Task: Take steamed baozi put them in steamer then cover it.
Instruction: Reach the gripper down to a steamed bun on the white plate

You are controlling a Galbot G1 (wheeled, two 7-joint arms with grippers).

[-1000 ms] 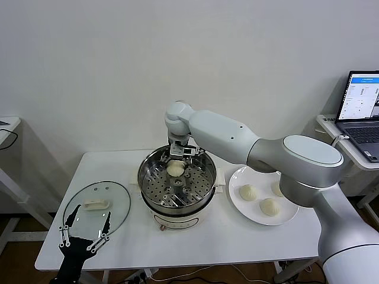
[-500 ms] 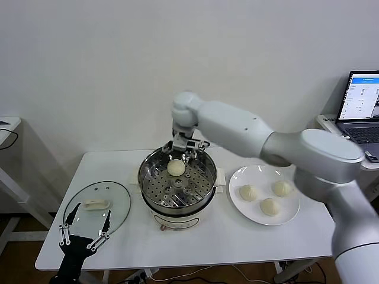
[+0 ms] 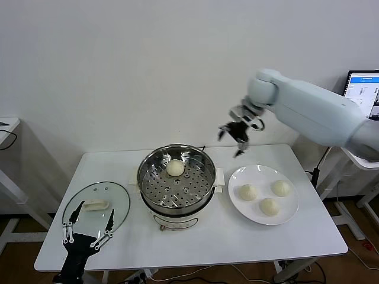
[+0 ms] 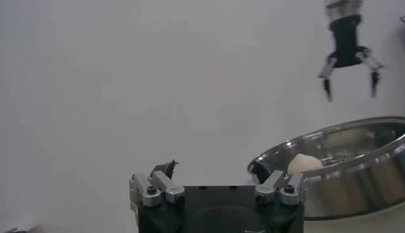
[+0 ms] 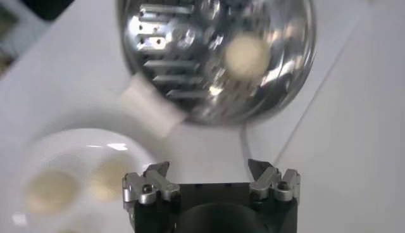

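Note:
The baozi on the white plate nearest the steamer is next for my right gripper, which should go to it and close on that baozi's sides [image 3: 248, 192] [image 5: 111, 180].
One baozi [image 3: 174, 168] lies on the perforated tray at the back of the steamer [image 3: 155, 165], a steel pot on a cream base at the table's middle. Three baozi [image 3: 247, 191] [image 3: 281, 187] [image 3: 269, 206] lie on the white plate [image 3: 256, 174] to its right. My right gripper [image 3: 234, 137] hangs open and empty in the air above the gap between steamer and plate. The glass cover [image 3: 117, 198] with its cream handle lies flat on the table at the left. My left gripper [image 3: 87, 229] is open and empty, in the air at the table's front left, in front of the cover.
A laptop [image 3: 362, 94] stands on a side table at the far right. A white side table edge [image 3: 7, 125] shows at the far left. The wall runs close behind the table. In the right wrist view the steamer [image 5: 215, 57] and plate [image 5: 69, 171] lie below.
My right gripper has let go of the baozi in the steamer, lifted out and swung right and up toward the plate. The left arm has barely moved.

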